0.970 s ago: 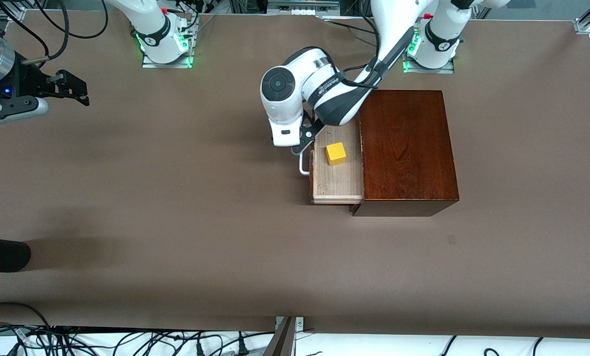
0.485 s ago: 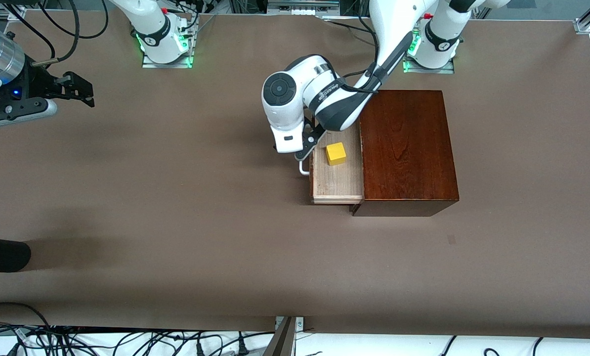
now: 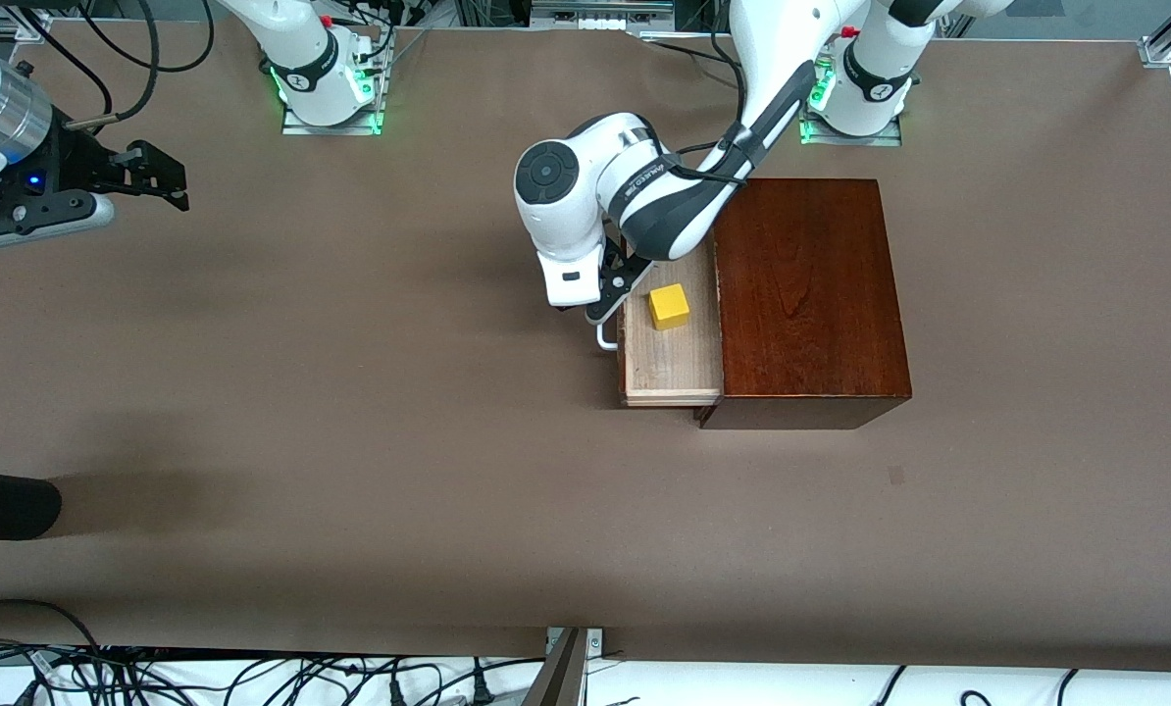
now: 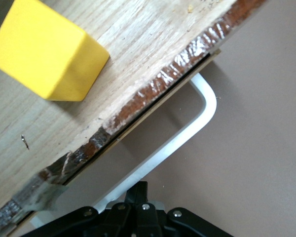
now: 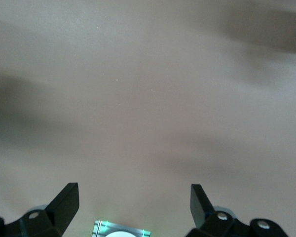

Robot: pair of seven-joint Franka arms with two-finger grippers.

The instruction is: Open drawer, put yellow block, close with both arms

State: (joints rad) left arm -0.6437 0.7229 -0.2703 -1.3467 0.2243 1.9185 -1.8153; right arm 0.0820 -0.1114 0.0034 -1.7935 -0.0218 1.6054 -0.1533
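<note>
The robot's left gripper should release the white handle just off the dark wooden box's front edge [image 3: 695, 301], with the drawer shut.
The drawer [image 3: 674, 365] stands partly pulled out of the dark wooden box [image 3: 807, 294], with the yellow block [image 3: 668, 306] lying on its pale floor. My left gripper [image 3: 598, 310] is closed on the white handle [image 4: 190, 126] at the drawer's dark front, holding it between its fingertips [image 4: 138, 189]. The left wrist view shows the yellow block [image 4: 47, 52] on the drawer floor [image 4: 138, 44] just inside the front. My right gripper [image 3: 167, 182] hangs open over bare table at the right arm's end, and its gripper [image 5: 133, 190] is empty.
A dark rounded object [image 3: 5, 503] pokes in at the table's edge at the right arm's end, nearer the camera. Cables run along the near edge [image 3: 252, 677]. A green-lit arm base [image 5: 121, 229] shows in the right wrist view.
The left gripper has shifted toward the box and the drawer has slid a little way in with the block. The right gripper has drifted slightly.
</note>
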